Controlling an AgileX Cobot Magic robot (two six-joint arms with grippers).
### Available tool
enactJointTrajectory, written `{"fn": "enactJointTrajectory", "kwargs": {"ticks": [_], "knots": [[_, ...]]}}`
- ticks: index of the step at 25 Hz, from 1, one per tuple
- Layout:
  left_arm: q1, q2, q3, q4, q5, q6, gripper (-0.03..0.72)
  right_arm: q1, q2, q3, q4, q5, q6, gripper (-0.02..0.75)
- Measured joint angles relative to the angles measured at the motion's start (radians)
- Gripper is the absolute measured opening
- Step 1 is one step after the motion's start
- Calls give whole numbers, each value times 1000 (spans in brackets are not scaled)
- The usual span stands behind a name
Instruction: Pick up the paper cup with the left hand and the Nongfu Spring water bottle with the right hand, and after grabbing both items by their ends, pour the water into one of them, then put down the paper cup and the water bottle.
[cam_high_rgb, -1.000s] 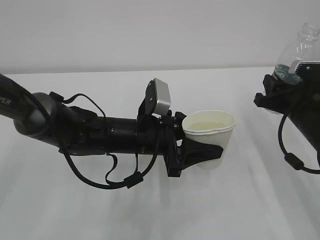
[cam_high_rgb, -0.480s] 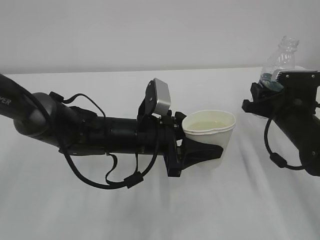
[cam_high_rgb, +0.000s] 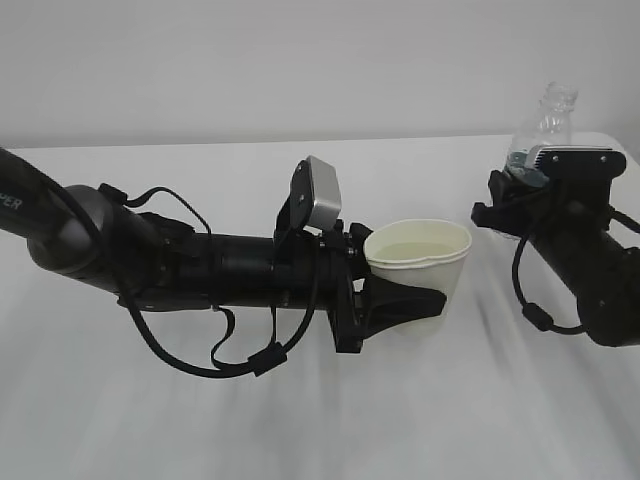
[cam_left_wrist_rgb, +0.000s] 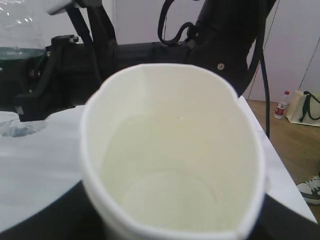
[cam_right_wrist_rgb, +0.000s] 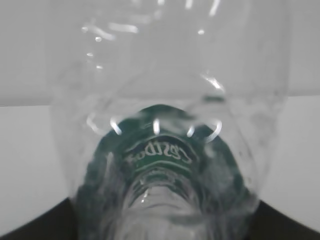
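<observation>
My right gripper will set the C'estbon water bottle upright on the white table (cam_high_rgb: 498, 257) close beside the paper cup and let go of it there. The bottle is now held nearly upright.
The white paper cup (cam_high_rgb: 425, 268) is held level above the table, and my left gripper (cam_high_rgb: 422, 296) is shut on its lower half, one black finger (cam_high_rgb: 400, 302) crossing its side. Clear water (cam_left_wrist_rgb: 165, 170) lies in the cup (cam_left_wrist_rgb: 175, 150), whose rim is pinched slightly oval. At the far right my right gripper (cam_high_rgb: 520, 195) is shut on the C'estbon water bottle (cam_high_rgb: 548, 118), which stands nearly upright with its open neck on top. The right wrist view looks down through the clear ribbed bottle (cam_right_wrist_rgb: 165, 100) to its green label (cam_right_wrist_rgb: 157, 150), the gripper (cam_right_wrist_rgb: 162, 222) clamped round its base.
A white table (cam_high_rgb: 300, 430) lies under both arms, with a plain pale wall behind. The left wrist view shows the table's edge (cam_left_wrist_rgb: 280, 170), and beyond it a wooden floor with a small bottle (cam_left_wrist_rgb: 281, 104) and a bag (cam_left_wrist_rgb: 305, 107).
My right gripper has come down and to the left with the bottle, which has swung back to nearly upright. The left arm and the cup have stayed still.
</observation>
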Motion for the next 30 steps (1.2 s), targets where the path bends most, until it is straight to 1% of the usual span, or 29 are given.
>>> {"fn": "enactJointTrajectory", "kwargs": {"ticks": [24, 30], "knots": [[0, 0, 0, -5, 0, 0, 425, 0, 108, -35, -1, -1, 32, 354], [0, 0, 0, -6, 0, 0, 425, 0, 121, -37, -1, -22, 32, 354]]}}
